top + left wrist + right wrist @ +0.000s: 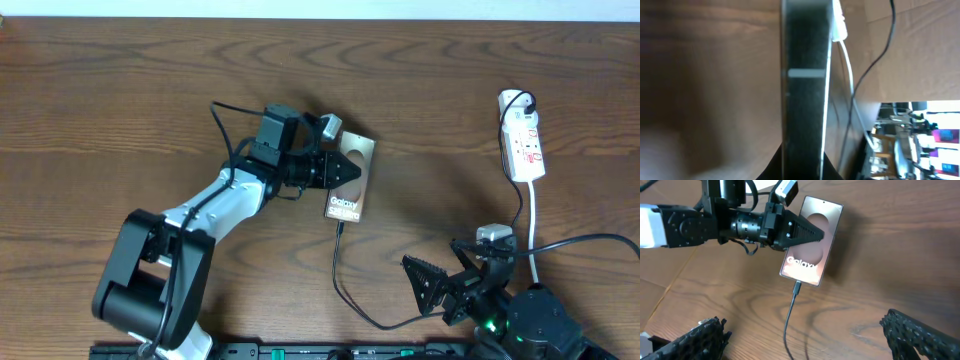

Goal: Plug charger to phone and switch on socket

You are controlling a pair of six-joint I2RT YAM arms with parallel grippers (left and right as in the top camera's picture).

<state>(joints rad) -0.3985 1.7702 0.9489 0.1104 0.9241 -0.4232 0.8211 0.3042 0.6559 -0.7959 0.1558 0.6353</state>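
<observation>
The phone, which is held above mid-table now, will be let go by my left gripper flat on the wooden table [339, 181], at the far end of the black cable.
The phone [352, 200], bronze and glossy with white "Galaxy" lettering, is held above mid-table. It also shows in the right wrist view [827, 217]. My left gripper [343, 170] is shut on the phone's left edge. The left wrist view shows the phone edge-on [805, 75] between the fingertips [804, 167]. The charger's black cable [340, 275] runs from the phone's near end, with its plug tip [797, 287] in the phone's port. The white adapter [515, 100] sits at the socket's far end. The socket [525, 150] lies at the far right. My right gripper [445, 275] is open and empty, near the front edge [805, 340].
The socket's thick white cord [535, 230] runs toward the front edge, close beside my right arm. The black cable loops across the table between the phone and my right gripper. The bases of both arms stand at the front edge.
</observation>
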